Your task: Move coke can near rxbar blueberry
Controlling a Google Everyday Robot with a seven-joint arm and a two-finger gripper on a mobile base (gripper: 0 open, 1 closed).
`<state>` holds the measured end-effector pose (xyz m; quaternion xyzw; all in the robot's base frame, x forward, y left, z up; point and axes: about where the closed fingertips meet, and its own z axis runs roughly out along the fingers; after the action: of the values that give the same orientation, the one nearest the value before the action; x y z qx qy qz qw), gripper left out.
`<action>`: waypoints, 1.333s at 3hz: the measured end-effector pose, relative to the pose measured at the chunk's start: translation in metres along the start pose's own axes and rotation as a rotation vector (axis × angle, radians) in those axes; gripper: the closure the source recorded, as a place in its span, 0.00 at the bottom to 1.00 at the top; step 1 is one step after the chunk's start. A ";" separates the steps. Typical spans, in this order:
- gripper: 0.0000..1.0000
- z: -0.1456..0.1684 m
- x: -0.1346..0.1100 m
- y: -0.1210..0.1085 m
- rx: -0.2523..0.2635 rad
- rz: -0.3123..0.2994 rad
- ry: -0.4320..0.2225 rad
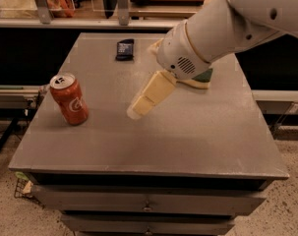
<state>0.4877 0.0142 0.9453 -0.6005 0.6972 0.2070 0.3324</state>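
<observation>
The robot's gripper needs to close around the middle of the coke can [72, 100], as the can has to go near the rxbar blueberry.
The coke can [70, 99], red-orange with a silver top, stands upright and slightly tilted near the left edge of the grey table [197, 136]. The rxbar blueberry [124, 49], a small dark navy bar, lies flat near the table's far edge, left of centre. My gripper [141, 104] hangs above the table's middle, its cream fingers pointing down and left, right of the can and apart from it. It holds nothing.
A green-and-yellow sponge [200, 78] lies at the right, partly hidden behind my arm [212, 33]. Drawers sit under the table's front edge. A rail and clutter stand behind the far edge.
</observation>
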 end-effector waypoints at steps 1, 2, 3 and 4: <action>0.00 0.026 -0.013 0.005 -0.024 0.004 -0.103; 0.00 0.062 -0.040 0.005 -0.040 0.011 -0.223; 0.00 0.105 -0.071 0.004 -0.058 0.019 -0.325; 0.00 0.132 -0.080 0.009 -0.070 0.037 -0.355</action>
<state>0.5116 0.1630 0.9101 -0.5531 0.6307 0.3400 0.4251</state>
